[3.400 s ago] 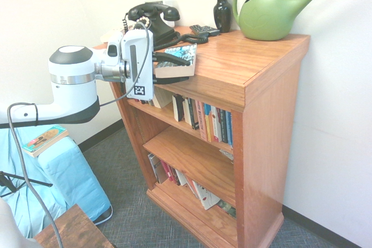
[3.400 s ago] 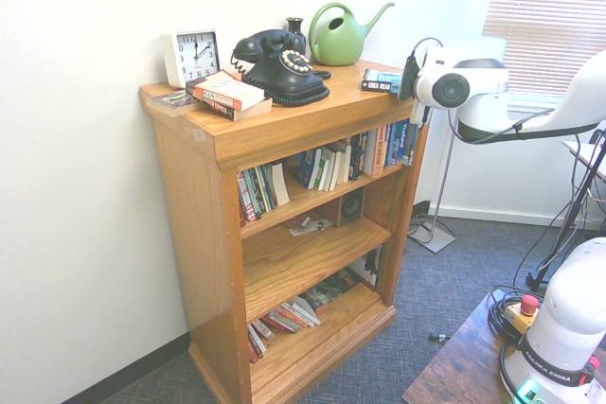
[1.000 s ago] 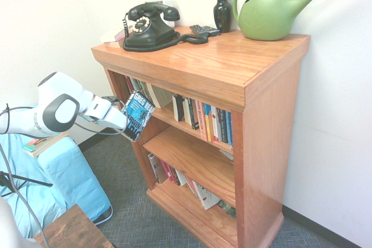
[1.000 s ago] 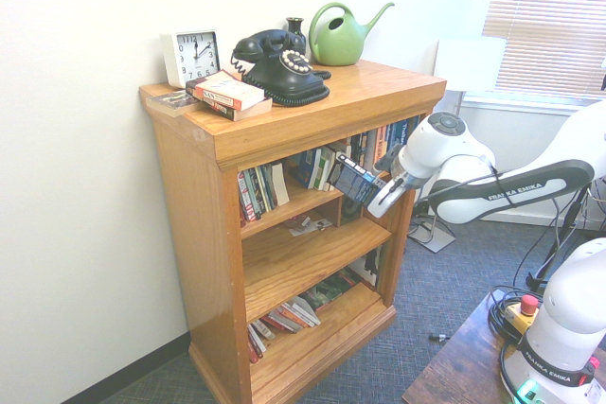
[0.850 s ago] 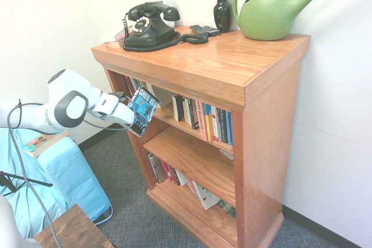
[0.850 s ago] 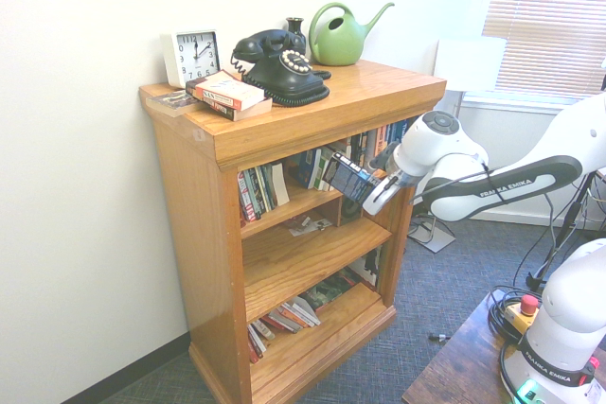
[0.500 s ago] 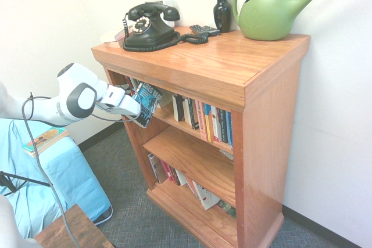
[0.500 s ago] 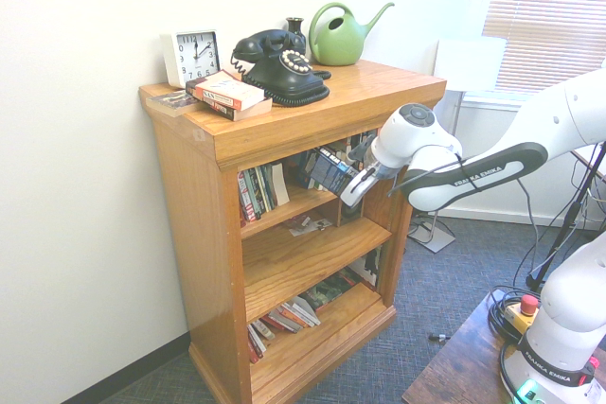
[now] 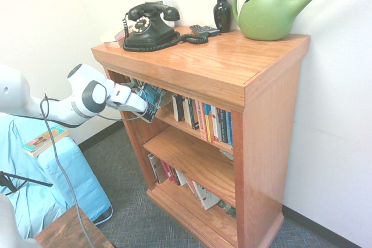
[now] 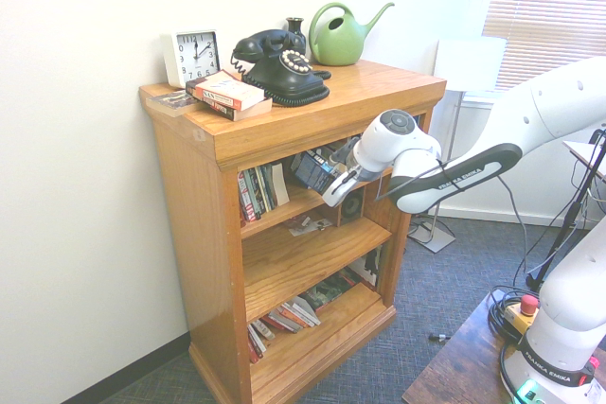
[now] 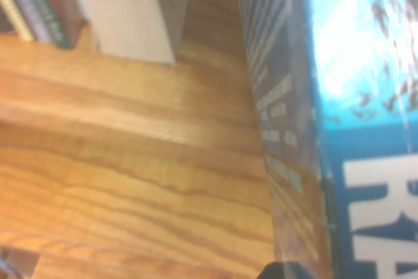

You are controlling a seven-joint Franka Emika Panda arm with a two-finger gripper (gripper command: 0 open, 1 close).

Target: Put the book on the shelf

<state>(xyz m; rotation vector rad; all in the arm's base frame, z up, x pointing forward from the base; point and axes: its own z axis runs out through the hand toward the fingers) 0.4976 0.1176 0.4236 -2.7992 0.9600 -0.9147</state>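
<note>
My gripper is to go deeper on the highest inner shelf (image 9: 157,105) (image 11: 251,93), beside the thick book with pale pages. It will release the book there.
The book (image 9: 152,99), a thick paperback with a blue and black cover, is tilted and pushed partly into the gap between the upright books on the shelf (image 9: 170,118), the bookcase's highest inner board. My gripper (image 9: 141,106) is shut on the book's outer edge, just in front of the bookcase. From the other side the book (image 10: 312,168) sits between rows of upright books, with the gripper (image 10: 333,184) at its lower edge above the shelf (image 10: 295,204). In the wrist view the book's cover (image 11: 356,89) fills one side over the shelf's wood (image 11: 130,168).
Upright books (image 9: 206,121) fill the shelf's other end. On the top slab stand a black telephone (image 9: 150,26), a vase (image 9: 222,11), a green watering can (image 9: 270,13), a clock (image 10: 192,56) and stacked books (image 10: 225,95). A thin book (image 9: 43,139) lies on blue cloth.
The arm lifted the book off the top slab, swung it down in front of the bookcase, and has now carried it inward, into the gap on the highest inner board.
</note>
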